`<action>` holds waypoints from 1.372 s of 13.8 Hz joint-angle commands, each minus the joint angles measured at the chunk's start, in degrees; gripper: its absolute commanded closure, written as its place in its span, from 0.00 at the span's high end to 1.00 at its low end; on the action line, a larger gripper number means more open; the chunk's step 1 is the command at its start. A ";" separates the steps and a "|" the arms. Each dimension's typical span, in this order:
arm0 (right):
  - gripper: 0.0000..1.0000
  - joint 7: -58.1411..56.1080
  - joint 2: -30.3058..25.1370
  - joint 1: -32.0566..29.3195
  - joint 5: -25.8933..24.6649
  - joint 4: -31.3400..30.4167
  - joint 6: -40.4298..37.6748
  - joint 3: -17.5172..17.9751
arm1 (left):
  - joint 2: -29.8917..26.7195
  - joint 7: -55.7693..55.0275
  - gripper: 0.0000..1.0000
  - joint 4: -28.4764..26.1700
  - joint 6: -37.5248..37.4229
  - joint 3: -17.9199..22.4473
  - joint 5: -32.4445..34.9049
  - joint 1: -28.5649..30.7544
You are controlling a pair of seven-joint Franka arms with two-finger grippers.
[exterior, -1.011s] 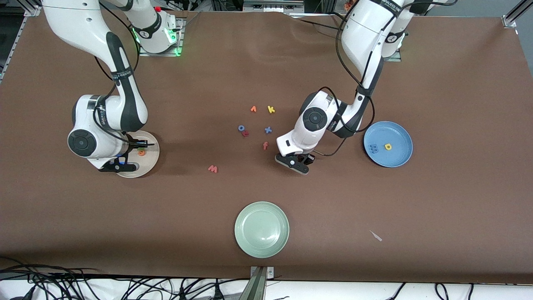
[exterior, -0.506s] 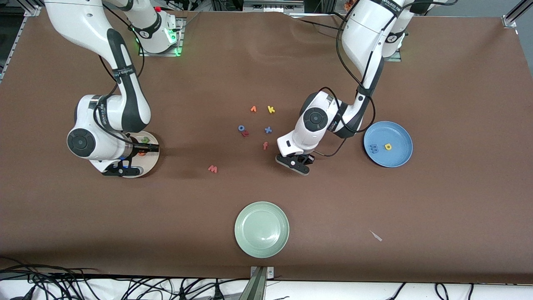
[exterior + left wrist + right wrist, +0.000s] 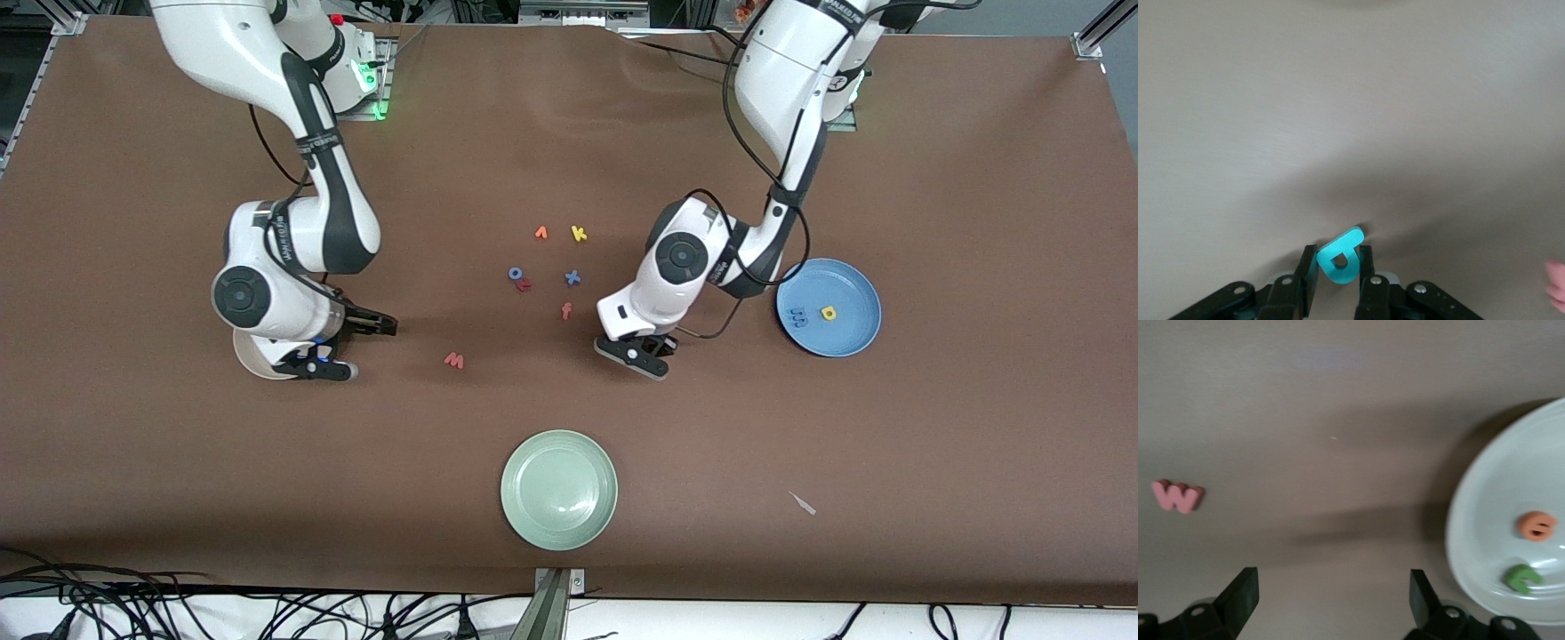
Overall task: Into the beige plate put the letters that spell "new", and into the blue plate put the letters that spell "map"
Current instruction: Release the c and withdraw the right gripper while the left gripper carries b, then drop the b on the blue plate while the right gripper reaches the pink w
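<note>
The blue m and the yellow letter mark the spot. My left gripper needs to let go of the teal letter in the blue plate (image 3: 811, 299), next to them.
My left gripper (image 3: 1337, 255) is shut on the teal letter (image 3: 1341, 261), low over the table between the salmon f (image 3: 566, 310) and the blue plate (image 3: 853, 333). The blue m (image 3: 799, 317) and a yellow letter (image 3: 829, 313) lie in that plate. The arm hides the teal letter in the front view. My right gripper (image 3: 1331, 593) is open and holds nothing, just off the beige plate's (image 3: 1485, 513) rim, on the side toward the salmon w (image 3: 1178, 496). The orange e (image 3: 1537, 525) and the green n (image 3: 1521, 577) lie in the beige plate. The w (image 3: 454, 360) lies on the table.
Loose letters lie mid-table: an orange one (image 3: 540, 233), yellow k (image 3: 579, 234), blue o (image 3: 515, 274), dark red r (image 3: 524, 285), blue x (image 3: 573, 277). A pale green plate (image 3: 558, 489) sits near the front edge. A white scrap (image 3: 803, 503) lies toward the left arm's end.
The right gripper opened, left the orange e in the beige plate and moved off it toward the w. The left gripper closed on the teal letter.
</note>
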 commanded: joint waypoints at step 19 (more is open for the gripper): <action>0.95 14.35 11.99 4.62 4.40 8.47 11.53 5.72 | -27.89 13.89 0.88 -36.13 -9.12 -2.32 2.87 31.18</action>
